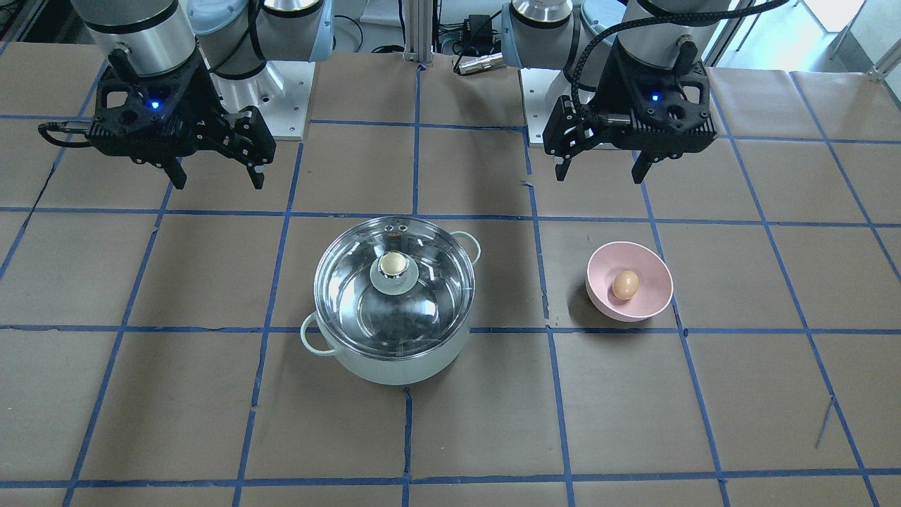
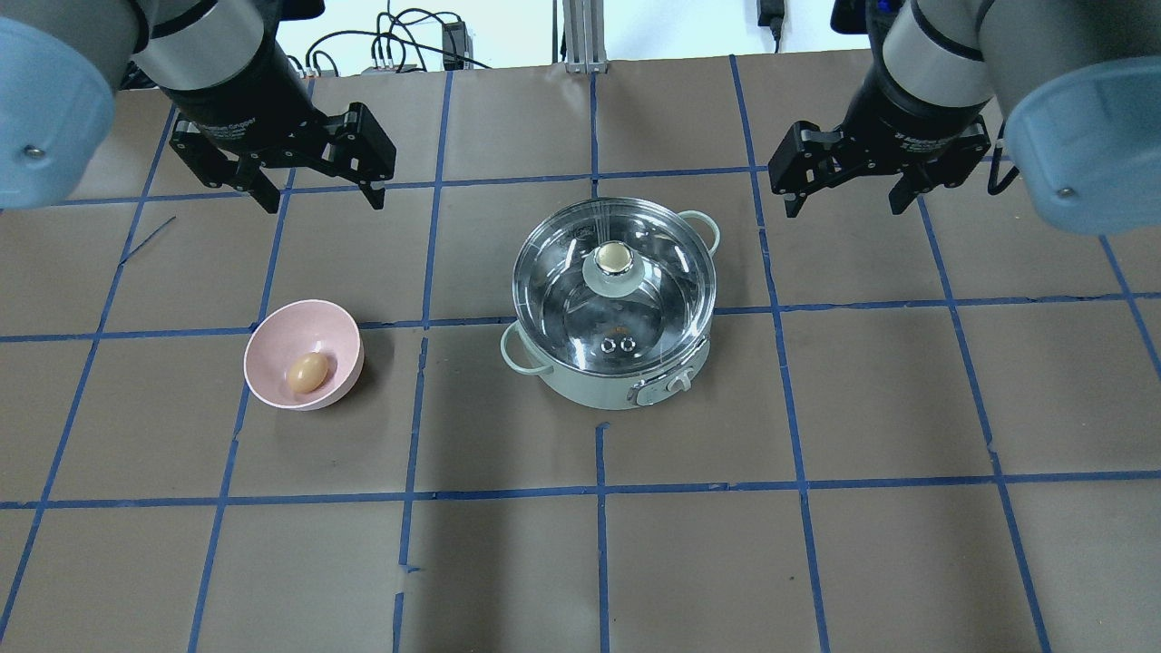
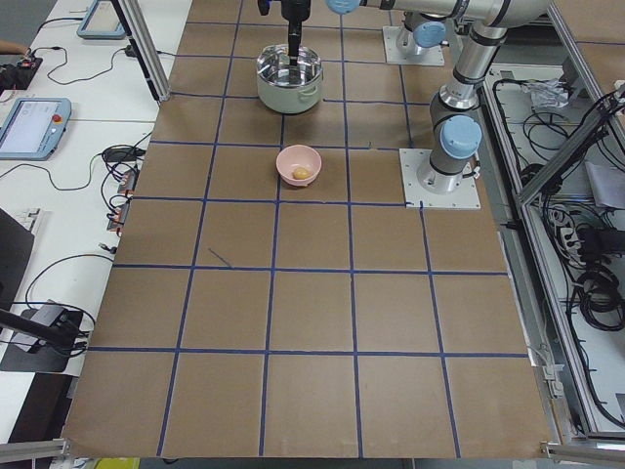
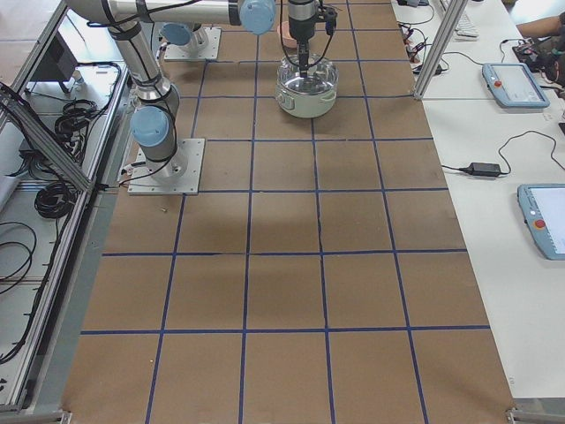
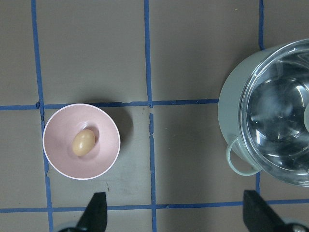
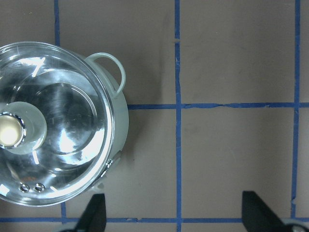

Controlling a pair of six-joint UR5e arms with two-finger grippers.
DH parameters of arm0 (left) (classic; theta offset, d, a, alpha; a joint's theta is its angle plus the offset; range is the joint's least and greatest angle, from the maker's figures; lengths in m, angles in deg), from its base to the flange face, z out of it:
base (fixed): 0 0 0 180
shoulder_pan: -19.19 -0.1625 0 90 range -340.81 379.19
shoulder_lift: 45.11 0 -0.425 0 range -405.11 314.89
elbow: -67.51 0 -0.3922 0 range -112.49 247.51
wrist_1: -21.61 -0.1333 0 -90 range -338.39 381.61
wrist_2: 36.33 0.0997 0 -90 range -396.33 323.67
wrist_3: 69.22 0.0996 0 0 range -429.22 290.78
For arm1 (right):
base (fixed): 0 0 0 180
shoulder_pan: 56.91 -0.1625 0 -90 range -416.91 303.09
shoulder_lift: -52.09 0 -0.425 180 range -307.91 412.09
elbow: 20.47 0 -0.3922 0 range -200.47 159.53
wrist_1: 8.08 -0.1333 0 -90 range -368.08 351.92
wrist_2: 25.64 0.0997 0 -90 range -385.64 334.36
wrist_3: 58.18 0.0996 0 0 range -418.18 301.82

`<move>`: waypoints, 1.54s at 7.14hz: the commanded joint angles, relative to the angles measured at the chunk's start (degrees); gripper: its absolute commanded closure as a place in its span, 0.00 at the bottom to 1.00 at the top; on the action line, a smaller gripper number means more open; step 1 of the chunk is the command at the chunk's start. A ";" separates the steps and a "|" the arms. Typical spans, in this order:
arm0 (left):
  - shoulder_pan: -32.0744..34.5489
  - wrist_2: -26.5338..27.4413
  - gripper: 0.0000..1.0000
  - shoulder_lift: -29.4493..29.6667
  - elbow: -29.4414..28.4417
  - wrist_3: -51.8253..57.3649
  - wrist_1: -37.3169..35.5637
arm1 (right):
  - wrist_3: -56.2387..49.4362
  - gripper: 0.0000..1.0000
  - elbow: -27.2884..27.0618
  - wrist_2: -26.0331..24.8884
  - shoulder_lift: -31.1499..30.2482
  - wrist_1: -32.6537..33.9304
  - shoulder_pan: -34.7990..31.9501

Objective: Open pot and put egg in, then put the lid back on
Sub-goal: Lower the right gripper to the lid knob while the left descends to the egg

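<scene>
Next, my right gripper needs to go to the clear glass lid's cream knob (image 1: pixel 393 263) (image 6: pixel 9 130) and close there, because the pot has to be opened.
The mint-green pot (image 1: pixel 394 362) stands mid-table with the clear glass lid (image 1: pixel 429 296) on it, its cream knob (image 1: pixel 393 264) at the centre. The tan egg (image 1: pixel 625 284) lies in a pink bowl (image 1: pixel 654 271) beside the pot, on my left arm's side. My left gripper (image 1: pixel 600 176) is open and empty, held above the table on the robot's side of the bowl. My right gripper (image 1: pixel 218 184) is open and empty, on the robot's side of the pot and off to its side. The left wrist view shows the egg (image 5: pixel 83 142) and the pot (image 5: pixel 227 111). The right wrist view shows the lid (image 6: pixel 67 121).
Brown paper with a blue tape grid covers the table (image 2: pixel 599 562). The two arm bases (image 1: pixel 281 105) stand at the robot's edge of the table. The pot has a control knob (image 2: pixel 676 384) on the side towards the robot. Operator desks with pendants (image 3: pixel 34 122) line the table's long edge opposite the robot.
</scene>
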 commanded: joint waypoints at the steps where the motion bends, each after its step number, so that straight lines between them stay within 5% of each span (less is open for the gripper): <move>1: -6.08 0.39 0.00 0.69 6.41 8.53 -1.05 | 6.15 0.00 0.30 0.84 5.49 8.72 -5.78; 6: -17.88 0.22 0.03 5.78 25.15 21.07 -26.68 | 21.08 0.01 0.39 3.39 15.17 19.49 -15.11; 10: -17.81 0.39 0.02 11.65 28.61 21.08 -32.59 | 22.26 0.07 -0.31 3.31 17.30 20.99 -17.06; 11: -17.81 0.48 0.01 12.64 28.61 21.08 -32.87 | 22.43 0.31 -0.32 3.31 17.30 20.91 -17.06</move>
